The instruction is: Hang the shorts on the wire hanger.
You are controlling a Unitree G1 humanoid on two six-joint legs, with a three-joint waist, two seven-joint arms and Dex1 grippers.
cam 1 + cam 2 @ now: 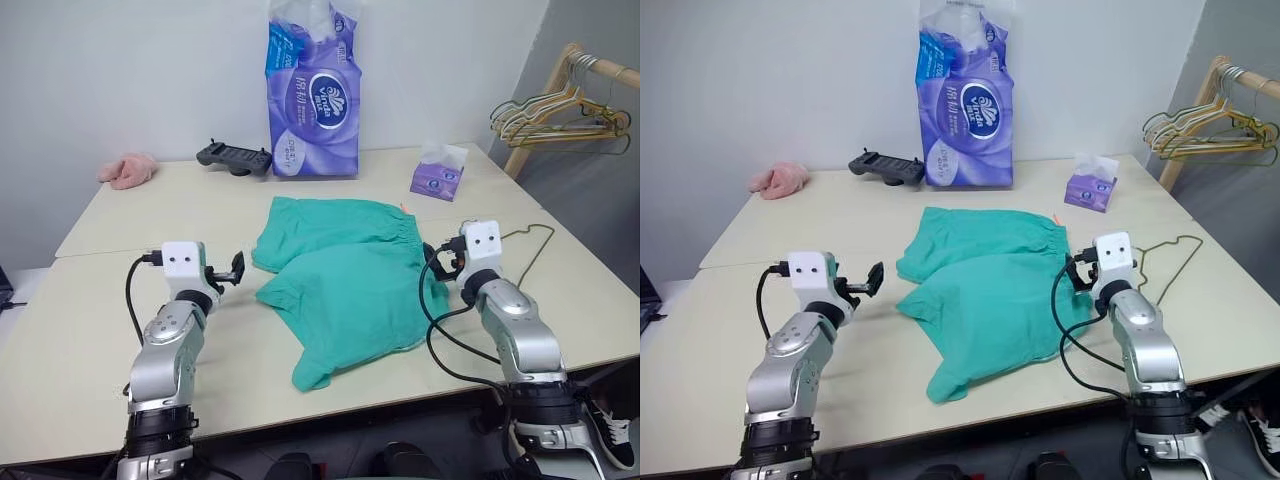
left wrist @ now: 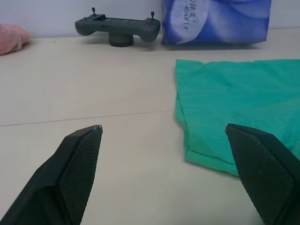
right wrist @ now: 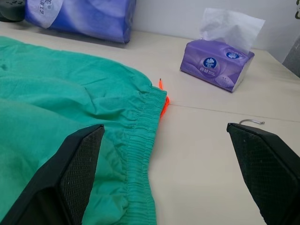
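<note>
Next, my left gripper will reach for the teal-green shorts at the near leg's bottom corner [image 1: 311, 375], closest to the table's front edge.
The teal-green shorts [image 1: 345, 280] lie flat in the middle of the table [image 1: 150, 225], with the gathered waistband [image 3: 145, 122] toward the right. The wire hanger [image 1: 1170, 255] is a thin dark wire lying on the table to the right of the shorts; its small hook [image 3: 251, 122] shows in the right wrist view. My left gripper [image 1: 230, 272] hovers open just left of the shorts' leg edge [image 2: 185, 136], holding nothing. My right gripper [image 1: 445, 258] is open and empty at the waistband's right edge, between the shorts and the hanger.
At the back stand a tall purple tissue pack [image 1: 314, 100], a small purple tissue box [image 1: 437, 175], a black controller [image 1: 235, 157] and a pink fuzzy cloth [image 1: 128, 170]. A wooden rack with several pale hangers [image 1: 560, 115] stands off the table's far right. A small orange tag [image 3: 164, 97] pokes out by the waistband.
</note>
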